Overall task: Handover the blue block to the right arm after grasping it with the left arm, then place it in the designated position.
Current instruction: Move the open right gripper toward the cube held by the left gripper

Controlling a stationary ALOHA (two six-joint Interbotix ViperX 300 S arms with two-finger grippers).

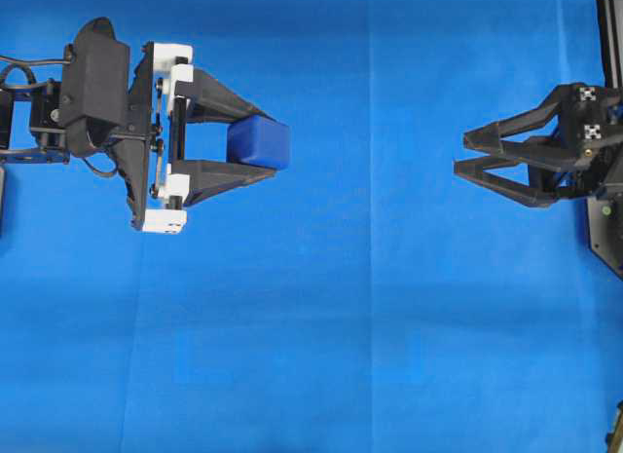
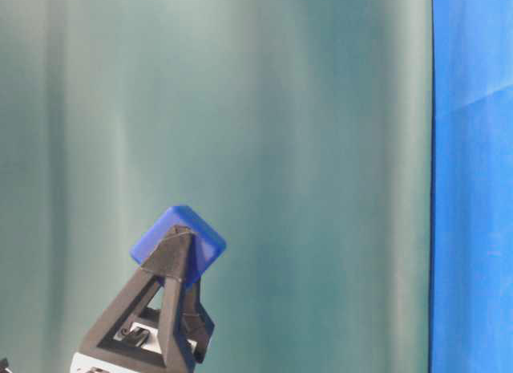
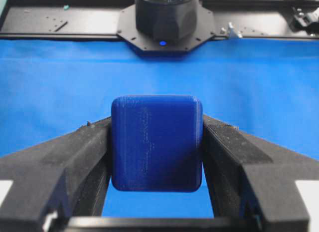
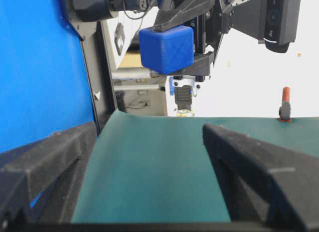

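Observation:
The top and bottom [image 1: 260, 138] [image 4: 191, 46] of the blue block, between the fingers of my left gripper, will be gripped by my right gripper.
The blue block [image 1: 259, 143] is a dark-blue cube with rounded edges, held above the blue cloth at the left of the overhead view. My left gripper [image 1: 275, 145], with white brackets at its base, is shut on it; both black fingers press its side faces [image 3: 157, 142]. The table-level view shows the block [image 2: 179, 241] at the fingertips, raised. My all-black right gripper [image 1: 460, 153] hangs at the right, well apart, open and empty, pointing at the block. Through its wide jaws [image 4: 149, 127] the block [image 4: 167, 48] appears ahead in the left gripper.
Blue cloth [image 1: 370, 317] covers the table. A green backdrop [image 2: 280, 108] hangs behind it. The right arm's base [image 3: 167, 17] and a black rail lie at the far edge in the left wrist view. A red clamp [image 4: 285, 105] stands at the backdrop's edge.

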